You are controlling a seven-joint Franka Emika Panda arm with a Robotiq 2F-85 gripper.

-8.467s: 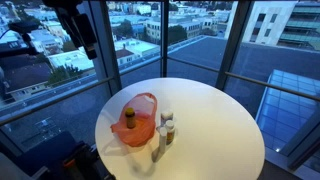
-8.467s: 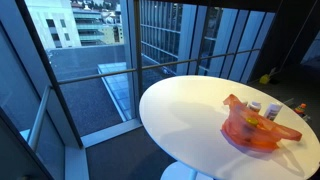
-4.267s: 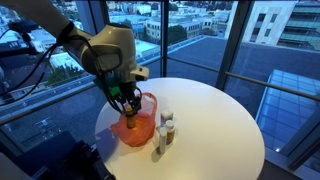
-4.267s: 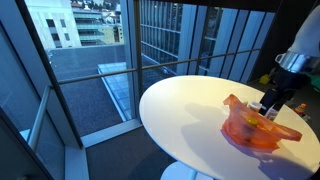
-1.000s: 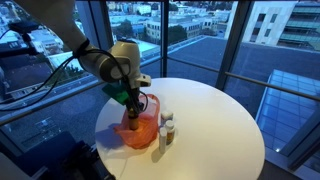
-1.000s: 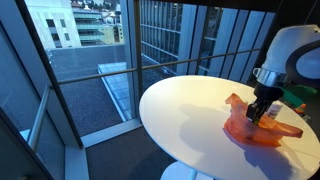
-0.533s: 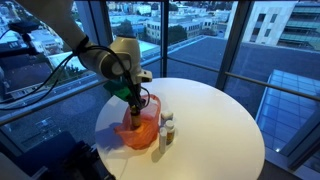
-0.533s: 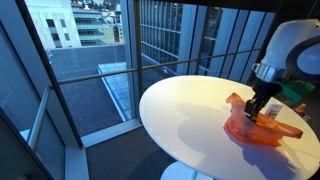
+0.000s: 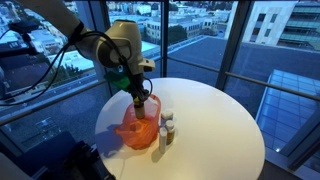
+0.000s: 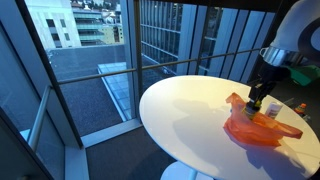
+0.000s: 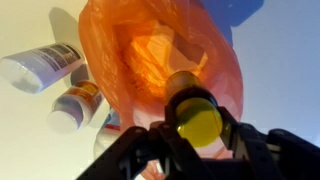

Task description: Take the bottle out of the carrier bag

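Observation:
I will set the yellowish bottle down with my gripper on the bare white table (image 9: 160, 175) in front of the bottles with white caps.
The yellowish bottle (image 11: 196, 116) fills the lower middle of the wrist view, seen from its rounded end, with my gripper (image 11: 198, 128) shut on it between the two black fingers (image 11: 234, 128). Beyond it lies the orange-red carrier bag (image 11: 140, 55) with its mouth open. In both exterior views my gripper (image 9: 138, 98) (image 10: 259, 102) hangs just above the bag (image 9: 135, 133) (image 10: 256, 131), and the bottle (image 9: 139, 106) sits at the bag's upper edge. Whether its lower end is still inside the mouth I cannot tell.
Three small white-capped bottles (image 11: 40, 68) (image 11: 74, 106) stand beside the bag, close to it on the round white table (image 9: 215, 120). Tall window panes and a railing ring the table. The table's edge (image 10: 160, 140) is near the bag.
The jaws have shut on the bottle. The arm has come down to the bag and then risen a little, lifting the bottle.

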